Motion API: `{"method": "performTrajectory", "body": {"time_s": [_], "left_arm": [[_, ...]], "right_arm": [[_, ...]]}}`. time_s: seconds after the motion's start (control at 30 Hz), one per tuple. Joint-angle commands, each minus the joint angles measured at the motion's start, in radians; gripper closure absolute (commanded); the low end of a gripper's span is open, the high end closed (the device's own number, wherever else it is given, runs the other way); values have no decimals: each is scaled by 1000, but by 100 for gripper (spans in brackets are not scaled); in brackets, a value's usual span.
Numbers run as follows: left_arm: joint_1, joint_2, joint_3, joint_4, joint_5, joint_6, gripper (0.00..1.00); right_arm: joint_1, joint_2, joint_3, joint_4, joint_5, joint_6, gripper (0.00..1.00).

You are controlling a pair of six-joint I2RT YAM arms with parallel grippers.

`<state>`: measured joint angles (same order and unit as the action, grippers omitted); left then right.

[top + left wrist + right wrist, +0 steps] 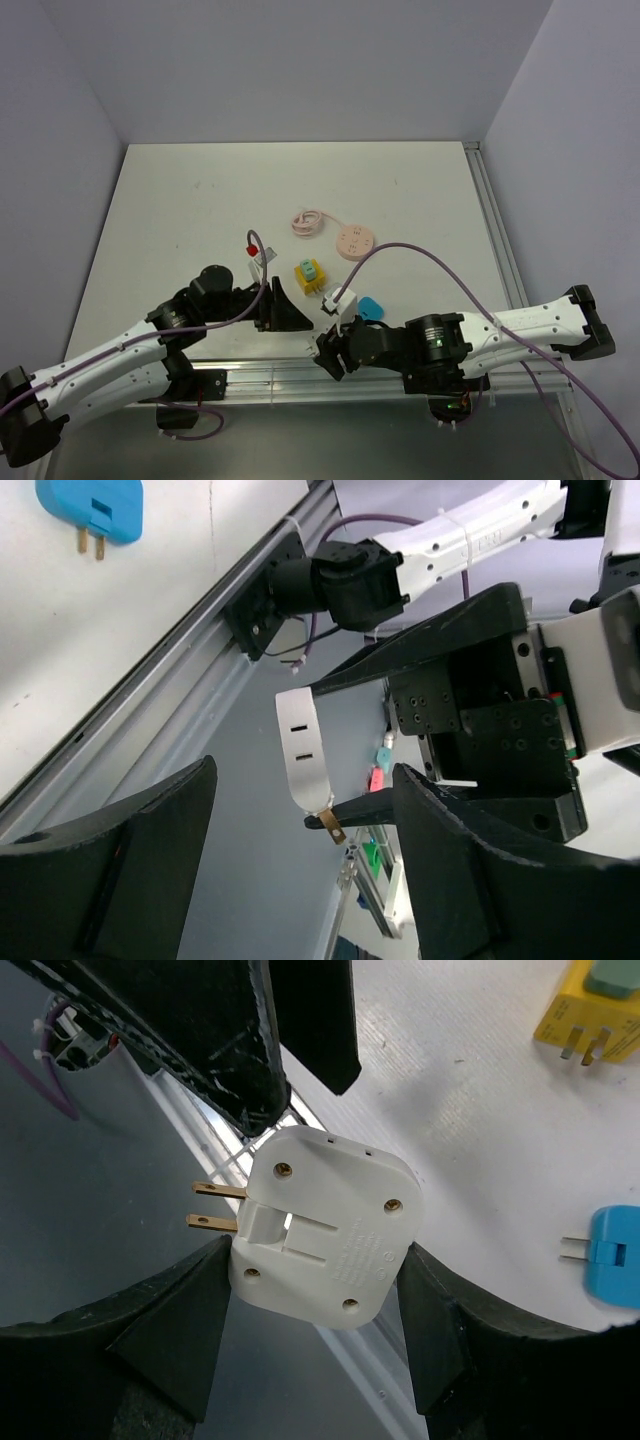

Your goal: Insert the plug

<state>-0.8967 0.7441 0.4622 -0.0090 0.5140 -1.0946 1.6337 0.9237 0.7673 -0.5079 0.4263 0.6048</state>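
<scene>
Next, my right gripper releases the white plug in my left gripper's fingers (306, 291), just in front of the yellow block.
A white plug (325, 1230) with two brass prongs (215, 1207) pointing left is clamped between the fingers of my right gripper (318, 1250), which is shut on it above the table's near edge. In the top view the plug (341, 299) sits just right of my left gripper (283, 305). In the left wrist view my left gripper (305, 770) is open and holds nothing. The plug (303, 750) shows edge-on beyond the gap between the jaws, two slots in its face. A yellow block with a teal top (308, 277) lies close behind both grippers.
A blue plug (370, 307) lies on the table right of the white one. Further back are a pink round disc (355, 241) and a coiled pink cord (307, 221). An aluminium rail (260, 375) runs along the near edge.
</scene>
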Motion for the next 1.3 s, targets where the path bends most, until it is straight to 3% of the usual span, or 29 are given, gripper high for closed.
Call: {"method": "performTrajectory", "body": {"time_s": [0.0, 0.43, 0.53, 0.6, 0.63, 0.67, 0.7, 0.77, 0.87, 1.0, 1.17, 1.27], "left_arm": [[-5, 17, -14, 129, 63, -24, 24], [-44, 113, -19, 236, 78, -33, 33], [-59, 146, -25, 270, 86, -42, 43], [-64, 147, -37, 288, 87, -47, 56], [-64, 141, -37, 291, 84, -44, 61], [-64, 126, -36, 279, 61, -36, 76], [-64, 115, -25, 258, 43, -25, 85], [-65, 74, -4, 146, -52, 24, 100], [-64, 9, 39, 13, -172, 99, 100], [-64, -77, 40, -57, -363, 182, 100], [-64, -193, -10, 30, -440, 280, 100], [-64, -248, -59, 148, -430, 346, 100]], "right_arm": [[6, -20, 52, 32, 23, -49, 93], [5, -17, 72, 51, 48, -85, 93], [6, -17, 82, 48, 60, -86, 93], [6, -20, 84, 39, 66, -79, 91], [6, -25, 81, 37, 66, -71, 83], [5, -26, 79, 34, 65, -66, 77], [5, -31, 75, 29, 71, -51, 68], [5, -34, 63, 16, 78, -8, 41], [5, -42, 63, -36, 103, 83, 31], [3, -89, 43, -113, 118, 232, 28], [-12, -169, 23, -210, 155, 536, 26], [-63, -226, -14, -146, 82, 660, 27]]}}
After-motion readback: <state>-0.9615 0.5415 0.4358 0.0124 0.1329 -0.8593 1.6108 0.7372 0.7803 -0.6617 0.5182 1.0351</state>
